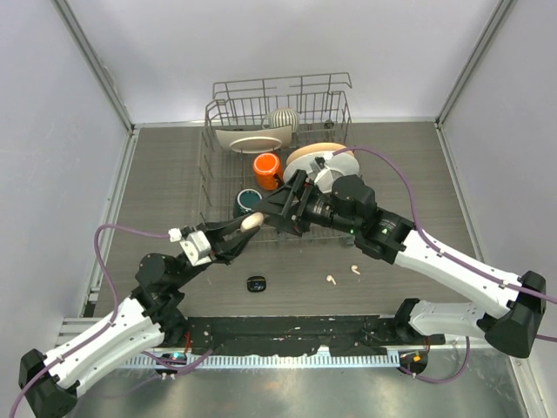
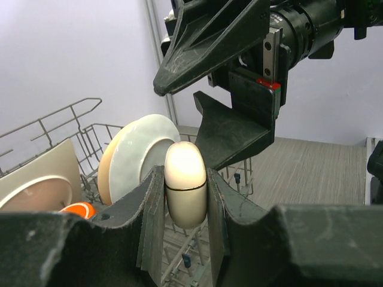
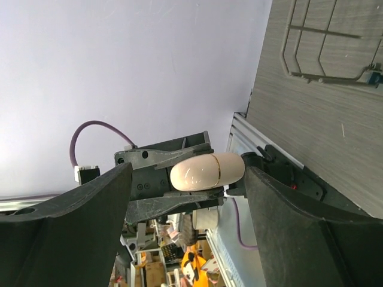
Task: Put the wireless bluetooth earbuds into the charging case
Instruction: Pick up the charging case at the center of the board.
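Observation:
My left gripper's fingers press over the charging case's seam, so next my right gripper steadies the case while my left gripper takes its lower half (image 2: 187, 210).
My left gripper (image 1: 246, 225) is shut on a cream-white, egg-shaped charging case (image 1: 251, 221) and holds it in the air in front of the dish rack. Its lid is closed, with the seam showing (image 2: 185, 179). My right gripper (image 1: 285, 205) stands open just beyond the case, which shows between its wide fingers (image 3: 206, 172). Two cream-white earbuds (image 1: 330, 279) (image 1: 355, 269) lie on the table near the front, right of centre. A small black object (image 1: 256, 283) lies left of them; I cannot tell whether it is an earbud or a case.
A wire dish rack (image 1: 216, 111) stands at the back with plates, an orange mug (image 1: 266, 165) and a dark teal mug (image 1: 247, 202). The right arm reaches over the rack's front edge. White walls close in the table on three sides.

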Controlling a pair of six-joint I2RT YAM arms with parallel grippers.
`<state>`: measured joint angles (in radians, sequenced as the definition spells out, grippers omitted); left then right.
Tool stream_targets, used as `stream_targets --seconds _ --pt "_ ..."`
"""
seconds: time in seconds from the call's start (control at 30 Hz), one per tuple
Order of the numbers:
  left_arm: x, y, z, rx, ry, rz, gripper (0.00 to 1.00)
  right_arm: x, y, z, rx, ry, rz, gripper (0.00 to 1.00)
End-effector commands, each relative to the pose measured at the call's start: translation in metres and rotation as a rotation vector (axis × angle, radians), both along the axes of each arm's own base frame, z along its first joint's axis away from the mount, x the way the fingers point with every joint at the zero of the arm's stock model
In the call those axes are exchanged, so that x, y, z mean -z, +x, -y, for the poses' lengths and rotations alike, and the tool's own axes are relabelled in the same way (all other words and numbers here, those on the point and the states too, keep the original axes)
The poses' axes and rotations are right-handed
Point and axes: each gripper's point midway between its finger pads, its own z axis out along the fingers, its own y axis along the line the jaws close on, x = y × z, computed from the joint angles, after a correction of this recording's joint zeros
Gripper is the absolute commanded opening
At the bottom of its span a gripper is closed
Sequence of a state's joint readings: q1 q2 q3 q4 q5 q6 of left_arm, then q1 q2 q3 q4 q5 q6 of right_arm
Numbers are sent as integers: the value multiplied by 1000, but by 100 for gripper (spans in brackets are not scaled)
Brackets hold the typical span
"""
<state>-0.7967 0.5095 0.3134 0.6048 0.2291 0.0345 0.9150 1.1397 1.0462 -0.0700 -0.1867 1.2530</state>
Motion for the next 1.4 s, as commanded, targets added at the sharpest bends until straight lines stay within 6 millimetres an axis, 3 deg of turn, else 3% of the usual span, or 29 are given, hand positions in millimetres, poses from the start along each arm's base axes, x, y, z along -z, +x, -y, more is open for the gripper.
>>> stream_targets --seconds 0.0,0.23,0.3,0.5,0.6,0.73,0.9,0.93,1.0,1.1,1.13,1.23,1.37 --pt "-28 -3 -4 -6 -62 90 0 -24 -5 -9 -39 97 -48 79" --pt "-34 -3 -5 -12 -83 97 0 -23 -7 -18 -79 144 -73 68" --pt "-34 -1 -5 -19 -89 94 0 -22 -8 -19 -86 147 -74 60" --pt "-35 3 -7 -34 -112 71 0 -29 -11 -22 -115 205 -60 60" --pt "-34 7 -8 -46 -123 51 0 -32 -13 -22 -131 230 -51 69" --pt "-34 9 -9 -57 -133 42 0 -35 -14 -21 -130 248 -29 70" --pt "-34 9 -9 -52 -146 21 0 -34 -15 -21 -132 247 -30 52" --pt "-35 9 -9 -51 -146 19 0 -34 -13 -20 -127 248 -29 42" --pt "-34 8 -8 -43 -146 15 0 -35 -14 -21 -131 250 -27 33" --pt "-33 6 -8 -36 -145 10 10 -37 -14 -20 -131 258 -24 13" --pt "-34 6 -8 -36 -145 10 21 -38 -14 -20 -131 260 -25 6" --pt "-31 5 -7 -27 -135 8 38 -36 -13 -19 -118 269 -47 1" --pt "-27 4 -7 -23 -132 7 49 -38 -14 -19 -120 297 -66 1"
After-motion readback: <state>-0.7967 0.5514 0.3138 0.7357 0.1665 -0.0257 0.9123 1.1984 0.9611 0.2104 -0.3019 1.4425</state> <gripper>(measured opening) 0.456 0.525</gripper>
